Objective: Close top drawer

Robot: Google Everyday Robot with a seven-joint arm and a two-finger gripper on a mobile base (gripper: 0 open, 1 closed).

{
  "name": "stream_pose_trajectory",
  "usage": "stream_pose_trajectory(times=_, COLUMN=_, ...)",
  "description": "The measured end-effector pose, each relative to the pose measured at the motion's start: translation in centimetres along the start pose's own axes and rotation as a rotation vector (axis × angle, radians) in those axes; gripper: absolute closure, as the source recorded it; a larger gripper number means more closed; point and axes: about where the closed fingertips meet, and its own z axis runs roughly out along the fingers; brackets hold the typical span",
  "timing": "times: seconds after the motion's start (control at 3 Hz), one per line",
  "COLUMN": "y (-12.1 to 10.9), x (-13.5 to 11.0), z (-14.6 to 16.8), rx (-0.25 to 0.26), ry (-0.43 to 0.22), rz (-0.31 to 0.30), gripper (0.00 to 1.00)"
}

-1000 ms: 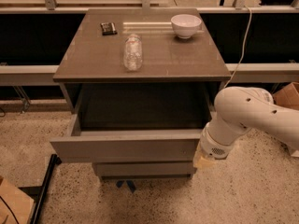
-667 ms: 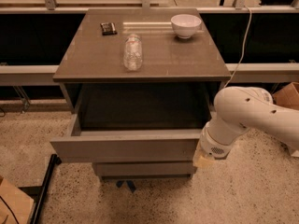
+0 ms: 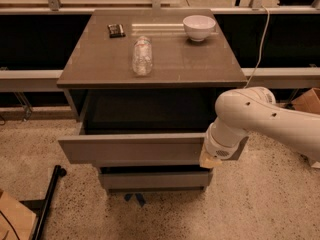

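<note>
Next, my gripper lets go of the top drawer at a spot that lies just under the front edge of the brown tabletop [image 3: 149, 121].
The top drawer [image 3: 131, 149] is a wide grey box with a plain flat front. It stands pulled out from under the brown tabletop [image 3: 100, 66], and its dark inside looks empty. My white arm [image 3: 265, 119] reaches in from the right. Its gripper [image 3: 210, 157] sits at the right end of the drawer front, against the panel, with the wrist covering most of it.
A clear plastic bottle [image 3: 142, 55] lies on the tabletop, with a white bowl [image 3: 199, 27] at the back right and a small dark packet [image 3: 116, 30] at the back left. A narrower drawer front [image 3: 155, 180] is below. A black pole [image 3: 50, 199] lies on the floor at left, and a cardboard box [image 3: 306, 101] is at right.
The drawer front has slid a little way in toward the cabinet, and my wrist has moved in with it at the front's right end.
</note>
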Motion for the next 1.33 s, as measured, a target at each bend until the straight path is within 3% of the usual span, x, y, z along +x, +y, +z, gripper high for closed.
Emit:
stream_pose_trajectory(times=0.33, y=0.0, x=0.0, z=0.0, rx=0.0, ry=0.0, rz=0.0, gripper=1.0)
stream_pose_trajectory(times=0.67, y=-1.5, x=-0.4, z=0.1, rx=0.058, ry=0.003, rz=0.0, gripper=1.0)
stream_pose_trajectory(times=1.0, y=-5.3, x=-1.3, z=-0.4, rx=0.177, ry=-0.003, rz=-0.042, gripper=1.0)
stream_pose_trajectory(times=1.33, y=-5.2, x=-1.3, z=-0.4, rx=0.177, ry=-0.003, rz=-0.042, gripper=1.0)
